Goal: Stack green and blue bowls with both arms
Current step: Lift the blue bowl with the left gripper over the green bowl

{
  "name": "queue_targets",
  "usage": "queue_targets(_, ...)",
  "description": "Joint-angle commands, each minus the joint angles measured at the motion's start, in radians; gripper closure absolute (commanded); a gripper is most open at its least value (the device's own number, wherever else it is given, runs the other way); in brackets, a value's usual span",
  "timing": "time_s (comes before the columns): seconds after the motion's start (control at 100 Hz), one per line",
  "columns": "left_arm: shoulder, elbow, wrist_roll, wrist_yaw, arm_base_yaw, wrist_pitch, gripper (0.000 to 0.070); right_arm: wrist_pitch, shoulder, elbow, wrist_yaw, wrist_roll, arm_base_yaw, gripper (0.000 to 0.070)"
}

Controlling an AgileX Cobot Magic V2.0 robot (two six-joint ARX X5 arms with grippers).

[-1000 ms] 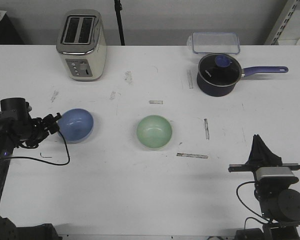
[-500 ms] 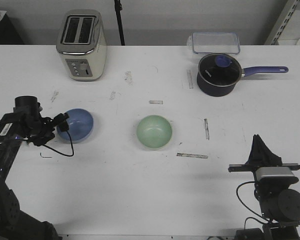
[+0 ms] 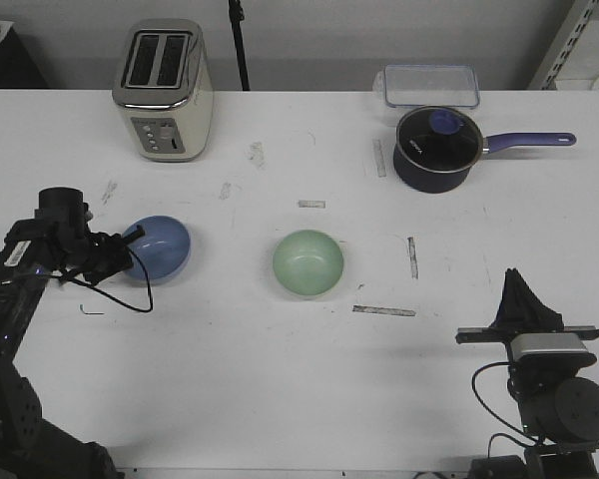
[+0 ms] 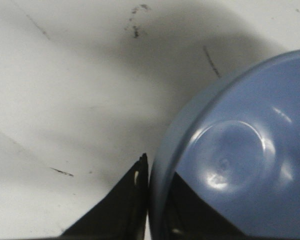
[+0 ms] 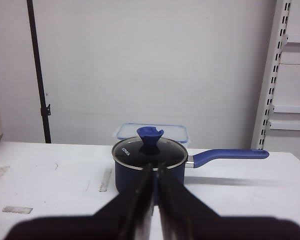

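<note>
The robot's left gripper needs to release the light blue bowl inside the empty pale green bowl (image 3: 308, 262) at the middle of the table.
The light blue bowl (image 3: 162, 247) sits at the table's left, tipped a little. My left gripper (image 3: 121, 256) is shut on its left rim. In the left wrist view one finger (image 4: 132, 202) lies outside the rim and the other inside the blue bowl (image 4: 240, 165); the gripper (image 4: 157, 200) pinches the wall. The pale green bowl (image 3: 307, 262) stands upright and empty at the table's middle, apart from both grippers. My right gripper (image 3: 520, 291) is shut and empty near the front right, pointing away from me; in the right wrist view its fingertips (image 5: 154, 172) are nearly together.
A dark blue saucepan (image 3: 434, 148) with glass lid and long handle stands at the back right, also in the right wrist view (image 5: 150, 162). A clear lidded box (image 3: 430, 86) lies behind it. A toaster (image 3: 164, 89) stands at the back left. Tape marks (image 3: 383, 310) dot the table.
My left gripper has moved in onto the blue bowl's left rim and closed on it. The bowl has shifted slightly right and tipped. The right arm has not moved.
</note>
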Motion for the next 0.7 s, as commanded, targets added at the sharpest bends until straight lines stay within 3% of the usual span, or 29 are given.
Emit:
queue_targets(0.0, 0.016, 0.063, -0.002, 0.003, -0.026, -0.024, 0.0699, 0.014, 0.0, 0.008, 0.0, -0.004, 0.001, 0.0691)
queue_targets(0.3, 0.017, 0.245, -0.006, 0.003, -0.216, -0.112, 0.0699, 0.014, 0.0, 0.008, 0.0, -0.004, 0.001, 0.0691)
queue_targets(0.69, 0.135, 0.391, -0.127, 0.003, -0.555, -0.044, 0.0699, 0.014, 0.0, 0.008, 0.0, -0.004, 0.001, 0.0691)
